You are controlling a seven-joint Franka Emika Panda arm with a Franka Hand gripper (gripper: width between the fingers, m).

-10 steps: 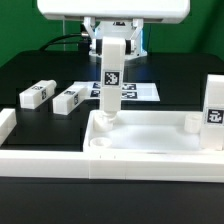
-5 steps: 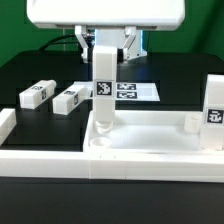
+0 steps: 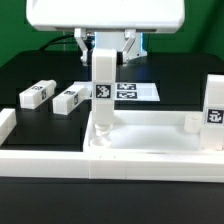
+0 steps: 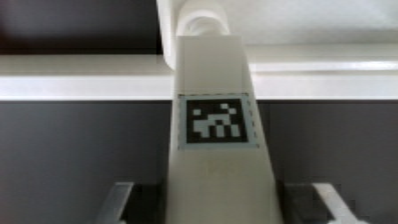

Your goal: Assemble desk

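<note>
The robot's gripper should leave the white leg block standing in the tabletop's near corner hole (image 3: 97,146) (image 4: 201,28), opposite the other upright leg.
My gripper (image 3: 106,48) is shut on a white leg block (image 3: 102,95) that stands upright. Its lower end is just above the near-left corner hole of the white tray-like tabletop (image 3: 150,142). In the wrist view the leg block (image 4: 217,100) runs straight away from me with its square tag facing the camera, between my two fingers (image 4: 125,200). A second leg block (image 3: 213,110) stands upright at the tabletop's right end. Two more leg blocks, one (image 3: 35,95) beside the other (image 3: 70,99), lie flat on the black table at the exterior view's left.
The marker board (image 3: 132,92) lies flat behind the held leg. A white border rail (image 3: 6,126) runs along the exterior view's left edge, with another along the front. A small white stub (image 3: 188,123) rises inside the tabletop near the right leg.
The gripper has shifted with the leg block: its tag has moved toward the exterior view's left and sits lower. The leg's foot stays above the tabletop corner.
</note>
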